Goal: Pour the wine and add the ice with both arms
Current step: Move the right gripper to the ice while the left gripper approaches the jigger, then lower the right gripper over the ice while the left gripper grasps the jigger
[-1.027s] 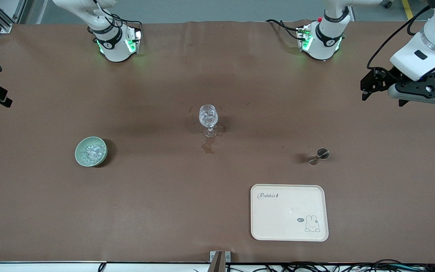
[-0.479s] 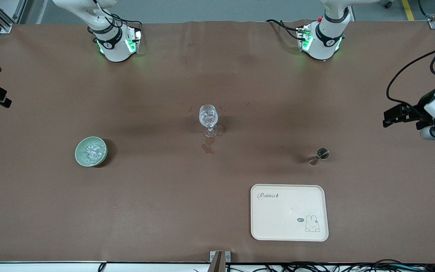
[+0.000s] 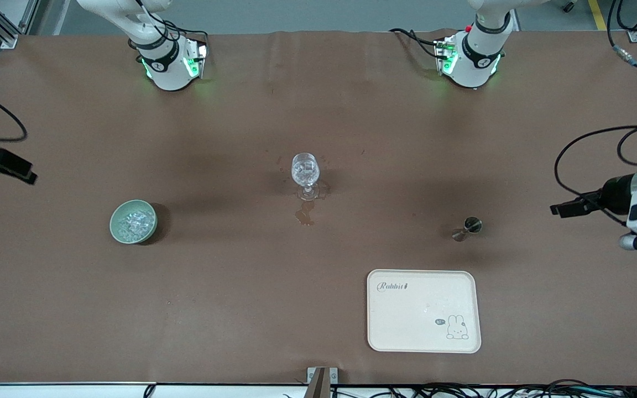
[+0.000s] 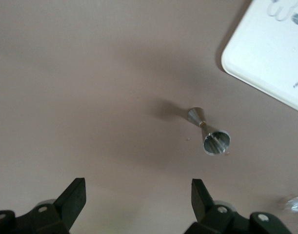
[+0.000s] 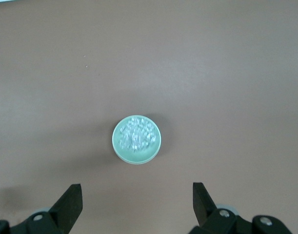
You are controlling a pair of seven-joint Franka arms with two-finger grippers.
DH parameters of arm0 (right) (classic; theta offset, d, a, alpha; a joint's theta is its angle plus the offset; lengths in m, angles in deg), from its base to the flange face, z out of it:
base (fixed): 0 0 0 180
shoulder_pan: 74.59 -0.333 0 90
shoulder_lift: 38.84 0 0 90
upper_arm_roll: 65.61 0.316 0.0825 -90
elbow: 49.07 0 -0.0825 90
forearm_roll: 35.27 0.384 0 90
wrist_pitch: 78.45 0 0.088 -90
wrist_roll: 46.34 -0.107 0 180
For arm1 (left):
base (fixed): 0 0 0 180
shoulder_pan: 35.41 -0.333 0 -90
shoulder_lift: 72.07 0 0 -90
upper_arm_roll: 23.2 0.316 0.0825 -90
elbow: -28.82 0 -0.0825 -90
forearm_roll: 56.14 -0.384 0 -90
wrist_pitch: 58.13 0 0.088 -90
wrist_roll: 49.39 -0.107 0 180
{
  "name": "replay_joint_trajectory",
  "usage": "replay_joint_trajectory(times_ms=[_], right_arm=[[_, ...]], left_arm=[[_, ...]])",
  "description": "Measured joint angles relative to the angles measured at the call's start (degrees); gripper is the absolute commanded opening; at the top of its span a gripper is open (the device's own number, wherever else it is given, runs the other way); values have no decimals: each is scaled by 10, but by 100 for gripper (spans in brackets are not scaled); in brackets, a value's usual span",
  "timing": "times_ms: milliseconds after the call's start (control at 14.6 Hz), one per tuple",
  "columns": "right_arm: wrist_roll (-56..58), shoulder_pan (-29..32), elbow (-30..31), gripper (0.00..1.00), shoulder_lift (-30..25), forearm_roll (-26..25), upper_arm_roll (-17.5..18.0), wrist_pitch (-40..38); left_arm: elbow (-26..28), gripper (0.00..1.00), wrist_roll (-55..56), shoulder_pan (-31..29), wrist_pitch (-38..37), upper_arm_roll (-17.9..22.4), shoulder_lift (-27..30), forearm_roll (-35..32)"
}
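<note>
The robot's left gripper should close on the narrow middle (image 3: 466,231) (image 4: 203,125) of the silvery jigger, between its two cups.
The silvery jigger (image 3: 466,228) stands on the brown table toward the left arm's end; it also shows in the left wrist view (image 4: 209,134). The clear stemmed glass (image 3: 304,171) stands at the table's middle. The pale green bowl (image 3: 133,221) holds several clear ice chunks (image 3: 132,223); bowl (image 5: 119,146) and ice (image 5: 137,135) show in the right wrist view. My left gripper (image 3: 557,210) is open and empty over the table's left-arm end, apart from the jigger; it also shows in its own wrist view (image 4: 138,195). My right gripper (image 3: 30,177) is open and empty over the right-arm end, apart from the bowl; it also shows in its own wrist view (image 5: 137,197).
A cream tray (image 3: 407,320) with a rabbit print lies nearer to the front camera than the jigger; its corner shows in the left wrist view (image 4: 266,53). A wet stain (image 3: 304,215) marks the table by the glass foot. The arm bases stand along the table's top edge.
My left gripper has come down from higher at the table's left-arm end to about the jigger's level in the front view. My right gripper has moved a little inward over the table.
</note>
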Motion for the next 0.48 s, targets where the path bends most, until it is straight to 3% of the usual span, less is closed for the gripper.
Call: replay_joint_trajectory(times_ms=[68, 137, 479], right_arm=[[-3, 0, 23, 100, 13, 2, 0, 36], [-4, 0, 46, 100, 26, 9, 0, 72], [-28, 0, 148, 100, 80, 20, 0, 219]], left_arm=[[0, 82, 5, -11, 9, 0, -20, 24], [-1, 80, 11, -23, 17, 0, -41, 53], [-2, 80, 64, -55, 23, 0, -144, 196]])
